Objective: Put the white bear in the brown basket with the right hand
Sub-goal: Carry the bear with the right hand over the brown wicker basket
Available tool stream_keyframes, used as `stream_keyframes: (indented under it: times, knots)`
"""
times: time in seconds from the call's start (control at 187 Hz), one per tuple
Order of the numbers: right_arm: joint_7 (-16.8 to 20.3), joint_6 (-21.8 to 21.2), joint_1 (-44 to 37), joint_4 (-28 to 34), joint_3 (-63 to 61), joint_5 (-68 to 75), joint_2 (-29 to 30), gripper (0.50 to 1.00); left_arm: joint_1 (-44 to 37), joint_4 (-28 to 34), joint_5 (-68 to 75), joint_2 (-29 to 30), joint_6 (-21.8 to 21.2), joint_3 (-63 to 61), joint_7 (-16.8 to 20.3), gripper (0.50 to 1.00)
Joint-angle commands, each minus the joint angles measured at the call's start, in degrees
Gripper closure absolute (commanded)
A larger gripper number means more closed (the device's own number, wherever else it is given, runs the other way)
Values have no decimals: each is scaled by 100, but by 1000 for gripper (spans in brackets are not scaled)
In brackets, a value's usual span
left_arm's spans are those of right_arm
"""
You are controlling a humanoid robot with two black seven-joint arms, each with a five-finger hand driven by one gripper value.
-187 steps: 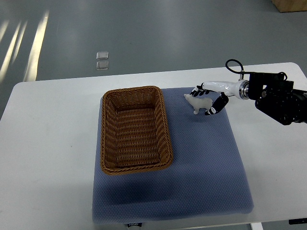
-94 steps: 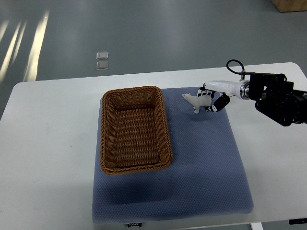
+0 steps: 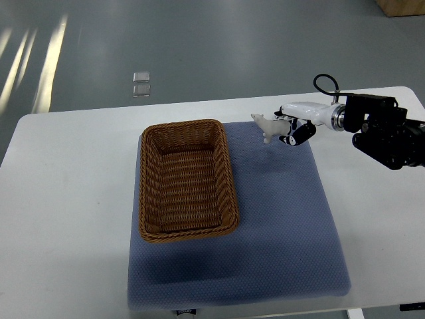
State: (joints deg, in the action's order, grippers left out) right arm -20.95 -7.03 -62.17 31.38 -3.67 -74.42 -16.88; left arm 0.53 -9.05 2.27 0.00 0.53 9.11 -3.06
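Next, I release the white bear, now lifted above the mat's far edge, with my right gripper inside the far end of the brown basket [image 3: 193,153].
A small white bear [image 3: 266,126] is held in my right hand [image 3: 284,127], lifted above the far edge of the blue mat [image 3: 285,219]. The hand's fingers are curled around the bear's rear half; its head points left toward the basket. The brown wicker basket [image 3: 188,179] lies on the left part of the mat, empty, a short way left of the bear. My right arm [image 3: 372,129] comes in from the right edge. My left arm does not show.
The mat lies on a white table [image 3: 66,199]. Grey floor lies beyond the table's far edge, with a small pale object [image 3: 141,84] on it.
My right hand has closed on the bear and lifted it off the mat, carrying it slightly up and toward the far edge.
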Motion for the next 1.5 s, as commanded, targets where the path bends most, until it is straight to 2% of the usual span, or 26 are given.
stream_keyframes:
  times: [0.0,0.459,0.593,0.881,1.095,1.196,1.415,1.495]
  knots:
    - [-24,0,-208,79,-2,24,-8,1000,0,0,-7,0,0,3,-1,500]
    - [-24,-52,-1113,1230,51,-29,9,1000,0,9,-7,0,0,21,-1,500]
    - [-24,-70,-1289,1485,103,-72,281,1000,0,9,-7,0,0,29,-1,500]
    - [-24,-44,-1298,1485,534,-204,897,1000,0,9,-16,0,0,47,7,500]
    - [-24,-17,-1219,1336,789,-231,932,1000,0,9,-7,0,0,47,7,500]
    - [-15,-17,-1183,1318,798,-231,932,957,0,0,-7,0,0,38,7,500]
    - [-15,-8,-1175,1257,789,-231,932,765,0,-9,-7,0,0,29,7,500]
    - [-15,-8,-1166,1257,789,-231,932,746,0,-9,-7,0,0,29,7,500]
